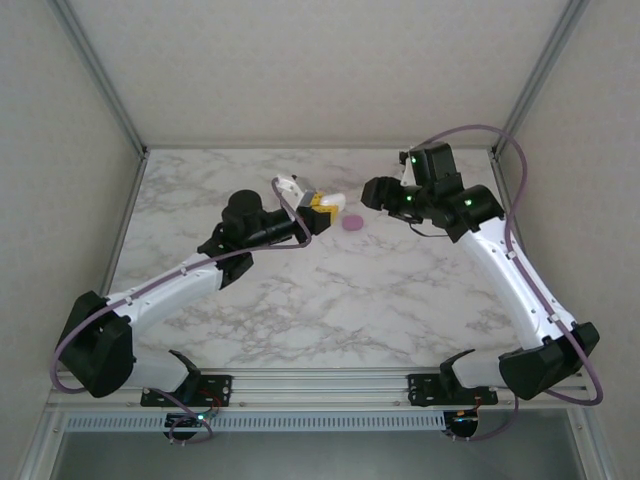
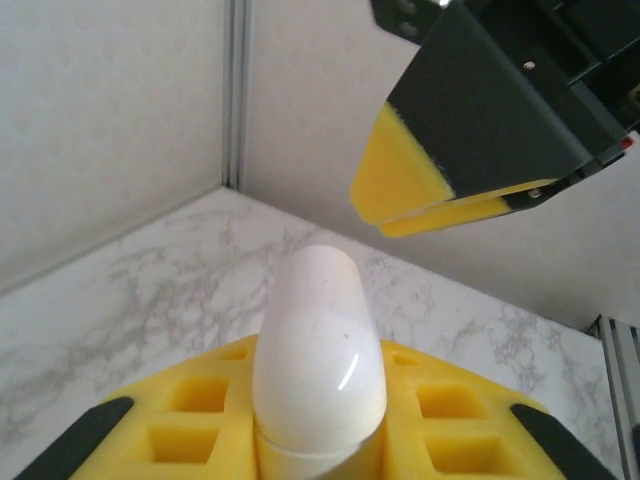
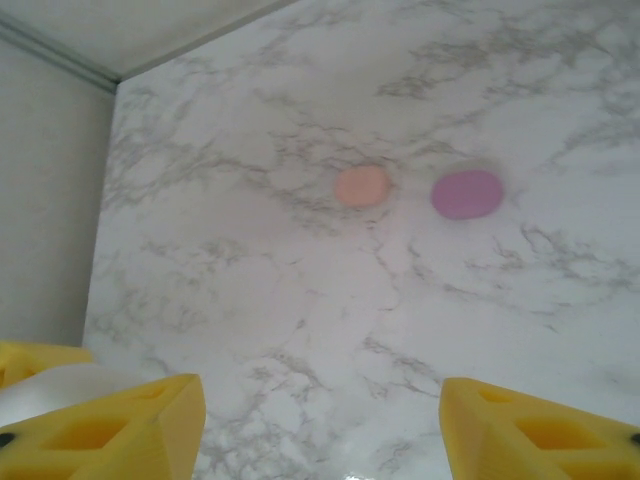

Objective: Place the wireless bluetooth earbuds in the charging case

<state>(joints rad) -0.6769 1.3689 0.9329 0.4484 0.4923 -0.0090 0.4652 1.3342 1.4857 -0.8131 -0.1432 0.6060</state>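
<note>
The robot's left gripper needs to release the white charging case on the marble table (image 1: 334, 258) in front of the purple oval. The case is now high above the table's middle.
My left gripper (image 1: 318, 210) is shut on a white rounded charging case (image 2: 320, 350), which stands up between its yellow pads (image 2: 190, 420) above the back middle of the table. A thin seam runs round the case near its base, and it looks closed. My right gripper (image 1: 378, 193) hangs just right of the case with its jaws open and nothing between them (image 3: 320, 430); one of its fingers (image 2: 440, 170) hovers above and beyond the case. The earbuds are hidden.
A purple rounded oval (image 1: 353, 223) lies on the marble table (image 1: 330, 290) below the two grippers. Beside it lies a salmon-pink oval (image 3: 361, 186); both are blurred. The enclosure's walls and frame posts (image 2: 236, 95) stand close behind.
</note>
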